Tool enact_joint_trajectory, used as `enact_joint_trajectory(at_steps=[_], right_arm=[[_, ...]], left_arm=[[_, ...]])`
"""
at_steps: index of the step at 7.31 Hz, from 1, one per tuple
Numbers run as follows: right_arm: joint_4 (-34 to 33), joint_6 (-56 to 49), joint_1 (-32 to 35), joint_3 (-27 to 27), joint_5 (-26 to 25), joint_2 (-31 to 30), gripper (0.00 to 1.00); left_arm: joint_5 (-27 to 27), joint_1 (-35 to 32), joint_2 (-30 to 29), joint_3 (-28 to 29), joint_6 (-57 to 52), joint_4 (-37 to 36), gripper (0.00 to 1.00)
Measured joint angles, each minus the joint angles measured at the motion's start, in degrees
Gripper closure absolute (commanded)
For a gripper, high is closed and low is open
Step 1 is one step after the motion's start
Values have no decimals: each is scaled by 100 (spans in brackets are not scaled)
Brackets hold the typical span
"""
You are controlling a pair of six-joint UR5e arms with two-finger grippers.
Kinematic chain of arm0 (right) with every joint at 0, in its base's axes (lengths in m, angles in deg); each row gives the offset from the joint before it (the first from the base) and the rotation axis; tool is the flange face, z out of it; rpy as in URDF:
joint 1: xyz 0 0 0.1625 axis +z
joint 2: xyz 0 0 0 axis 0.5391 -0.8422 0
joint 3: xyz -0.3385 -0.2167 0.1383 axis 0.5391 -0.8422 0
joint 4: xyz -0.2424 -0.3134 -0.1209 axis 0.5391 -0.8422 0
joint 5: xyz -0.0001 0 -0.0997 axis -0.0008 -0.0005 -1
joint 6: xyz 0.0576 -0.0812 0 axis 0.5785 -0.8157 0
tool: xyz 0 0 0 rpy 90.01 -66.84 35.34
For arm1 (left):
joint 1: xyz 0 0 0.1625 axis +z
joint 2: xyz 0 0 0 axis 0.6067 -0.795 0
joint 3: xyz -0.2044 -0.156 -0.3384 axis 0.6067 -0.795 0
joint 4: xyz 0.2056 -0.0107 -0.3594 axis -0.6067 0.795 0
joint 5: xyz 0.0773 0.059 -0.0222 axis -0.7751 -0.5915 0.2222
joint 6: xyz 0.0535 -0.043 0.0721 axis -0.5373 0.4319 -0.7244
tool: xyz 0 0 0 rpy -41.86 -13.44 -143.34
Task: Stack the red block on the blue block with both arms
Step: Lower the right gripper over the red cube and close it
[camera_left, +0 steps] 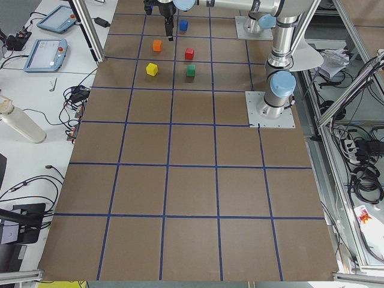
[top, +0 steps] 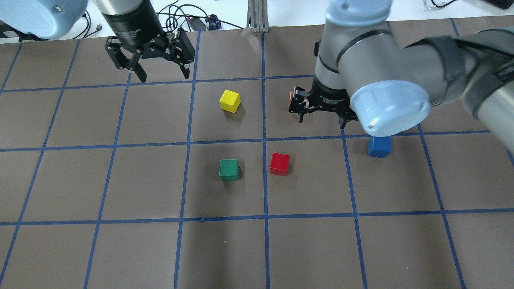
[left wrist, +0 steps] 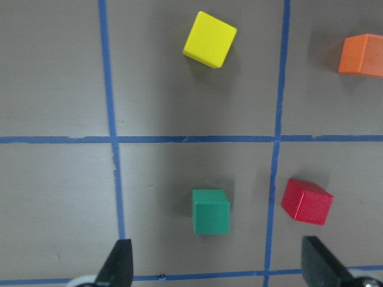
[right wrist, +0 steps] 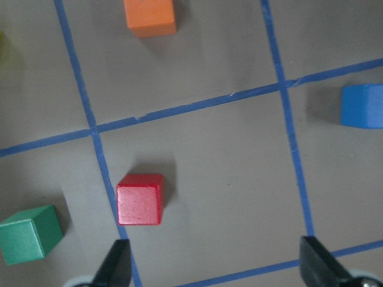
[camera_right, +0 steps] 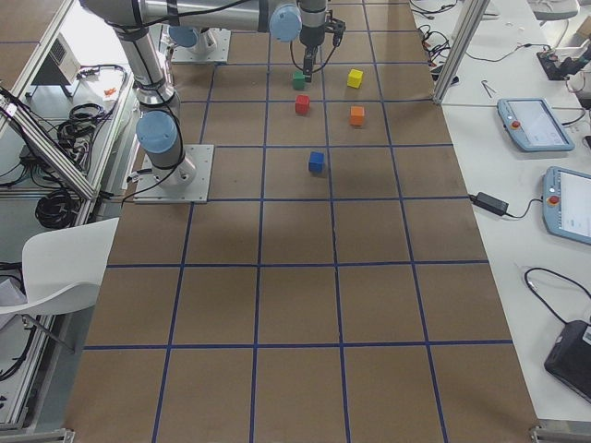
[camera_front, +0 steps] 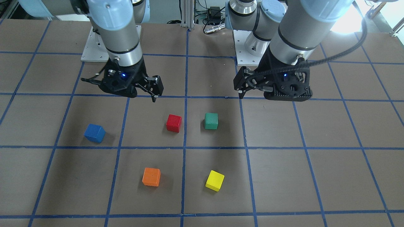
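Observation:
The fingers of my right gripper should close on the red block's opposite sides (camera_front: 174, 122) (right wrist: 140, 200), one of them on the side facing the green block.
The red block (camera_front: 174, 123) sits on the brown table near its middle, beside the green block (camera_front: 211, 121). The blue block (camera_front: 94, 133) sits apart from it, on the robot's right side; it also shows in the overhead view (top: 379, 146). My right gripper (camera_front: 121, 90) is open and empty, hovering above the table; in its wrist view the red block (right wrist: 140, 199) lies low left and the blue block (right wrist: 362, 106) at the right edge. My left gripper (camera_front: 271, 91) is open and empty, hovering; in its wrist view the red block (left wrist: 307, 201) lies right of the green block (left wrist: 210, 210).
An orange block (camera_front: 151, 176) and a yellow block (camera_front: 215, 180) sit on the far side from the robot's base. Blue tape lines mark a grid on the table (camera_front: 315, 176). The arm bases (camera_front: 246, 47) stand at the table's robot-side edge.

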Motion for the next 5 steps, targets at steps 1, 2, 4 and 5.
enact_joint_trajectory(at_steps=[1,2,4,5], right_arm=[[-505,489,320,79,-3,410,0],[-891,879,605,120,-7,826,0],[-1359,1071,828,315,6,1274,0],[-1605,1031,847,541,7,1358,0]], left_arm=[[0,36,74,0,-76,1,0],[5,50,102,-2,-106,-17,0],[12,56,104,-12,-118,-27,0],[9,57,105,-13,-119,-27,0]])
